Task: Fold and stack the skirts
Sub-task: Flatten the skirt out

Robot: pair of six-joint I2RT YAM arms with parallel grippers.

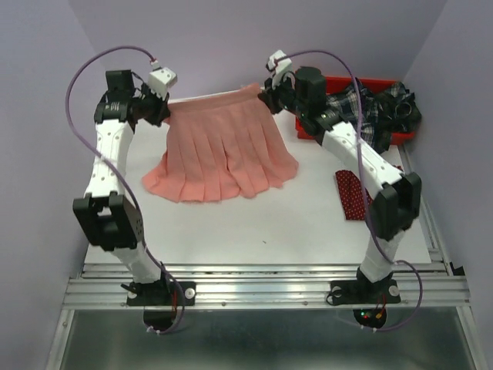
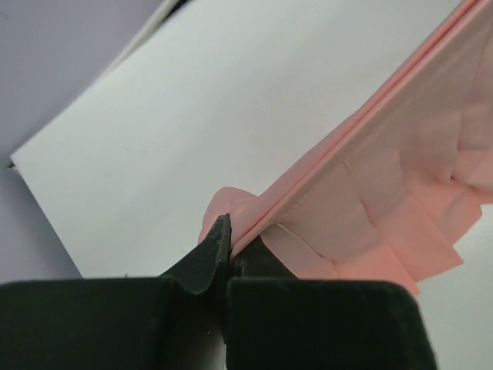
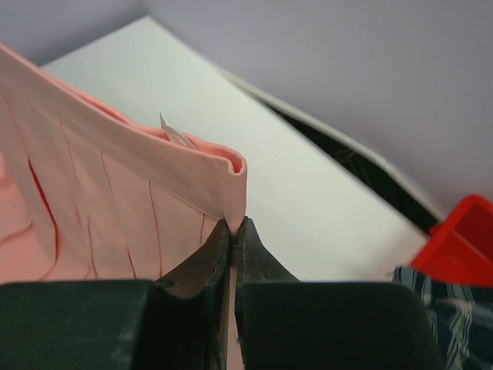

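Observation:
Next, my left gripper lays the salmon-pink skirt flat on the middle of the white table (image 1: 228,197), waistband toward the metal rail.
The salmon-pink pleated skirt (image 1: 223,150) hangs stretched by its waistband above the white table, its hem lying on the surface. My left gripper (image 1: 166,112) is shut on the left end of the waistband (image 2: 308,196). My right gripper (image 1: 266,95) is shut on the right end of the waistband (image 3: 223,173). The dark red dotted skirt (image 1: 353,193) lies flat at the table's right, partly under my right arm. The navy-and-white plaid skirt (image 1: 377,108) sits bunched in the red bin (image 1: 356,83) at the back right, and shows in the right wrist view (image 3: 451,308).
The white table (image 1: 254,223) spreads in front of the pink skirt. Purple walls close in the back and both sides. The red bin's corner (image 3: 466,239) shows in the right wrist view. A metal rail runs along the near edge by the arm bases.

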